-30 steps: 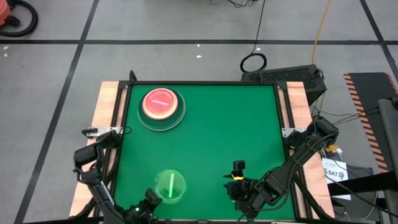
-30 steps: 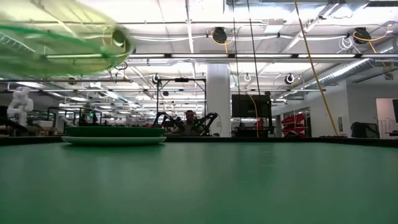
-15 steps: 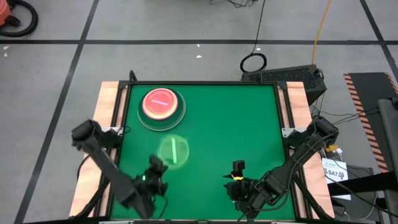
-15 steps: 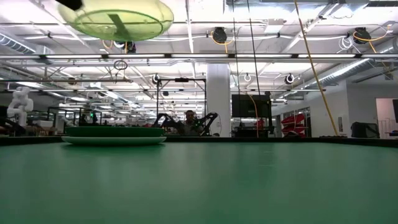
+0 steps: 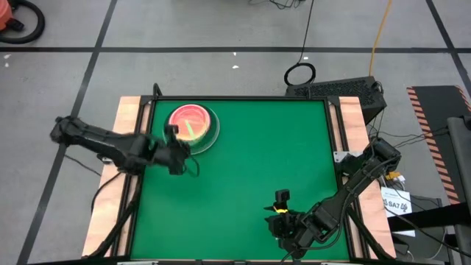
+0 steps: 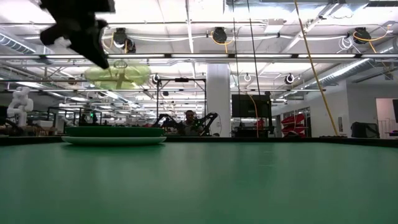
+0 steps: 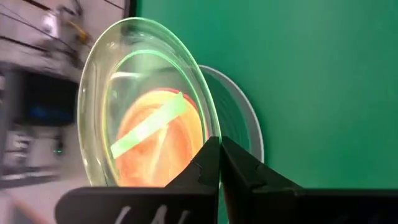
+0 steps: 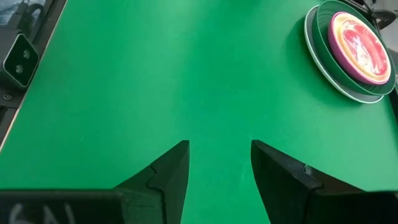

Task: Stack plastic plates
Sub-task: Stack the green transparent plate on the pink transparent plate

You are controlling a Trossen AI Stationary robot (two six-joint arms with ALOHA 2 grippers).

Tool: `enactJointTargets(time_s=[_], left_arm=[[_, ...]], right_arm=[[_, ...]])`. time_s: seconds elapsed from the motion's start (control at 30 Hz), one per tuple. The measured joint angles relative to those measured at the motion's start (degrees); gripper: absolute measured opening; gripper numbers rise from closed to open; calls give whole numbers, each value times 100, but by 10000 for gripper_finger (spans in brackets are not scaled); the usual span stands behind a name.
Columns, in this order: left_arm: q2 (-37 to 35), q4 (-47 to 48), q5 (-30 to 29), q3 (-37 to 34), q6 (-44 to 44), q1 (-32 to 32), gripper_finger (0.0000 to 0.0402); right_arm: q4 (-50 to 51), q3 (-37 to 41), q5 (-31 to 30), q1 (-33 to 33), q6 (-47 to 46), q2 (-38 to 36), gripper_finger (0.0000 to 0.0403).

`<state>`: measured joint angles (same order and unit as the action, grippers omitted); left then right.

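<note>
Next, my left gripper lets go of the see-through green plate inside the pink plate on top of the stack (image 5: 192,122) (image 7: 160,139).
A stack of plastic plates (image 5: 204,141) rests at the table's far left: a white one at the bottom, a dark-green one (image 8: 323,46) on it, a pink one (image 8: 357,46) on top. My left gripper (image 5: 176,140) is shut on a smaller see-through green plate (image 5: 193,129) with a green stripe, which hangs over the stack (image 6: 114,135). In the low view this plate (image 6: 118,76) floats well above the stack. My right gripper (image 5: 282,197) waits open near the table's near edge, nothing between its fingers (image 8: 171,168). My left gripper pinches the see-through green plate's rim (image 7: 208,134) between its two shut fingers (image 7: 239,165). The fingers come from the table's left side, slanting down. The plate is lifted clear, tilted, and reaches out from the fingertips over the stack.
Wooden rails (image 5: 126,125) run along the green table's left and right sides. The green surface (image 5: 280,147) to the right of the stack is bare. Cables and a dark box (image 5: 338,90) lie beyond the far right corner.
My left gripper has swung from the table's near edge toward the far left, up to the stack, rolling its wrist as it went. The green plate has travelled with it, clear of the table, and now hangs over the stack. The right arm has kept still.
</note>
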<state>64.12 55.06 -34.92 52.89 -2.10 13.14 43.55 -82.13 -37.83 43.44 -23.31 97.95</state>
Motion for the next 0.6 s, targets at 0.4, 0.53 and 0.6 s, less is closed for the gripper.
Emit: enactJointTargets(time_s=[0.4, 0.53, 0.6], left_arm=[[-129, -1736, 2213, -919, 1488, -3035, 5], [232, -1799, 2316, -921, 1486, -3446, 5], [418, -1793, 2332, -921, 1464, -3575, 5]], right_arm=[[0, 0, -133, -2, 2, 0, 164], [0, 0, -126, -2, -5, 0, 164], [0, 0, -122, -2, -13, 0, 164]])
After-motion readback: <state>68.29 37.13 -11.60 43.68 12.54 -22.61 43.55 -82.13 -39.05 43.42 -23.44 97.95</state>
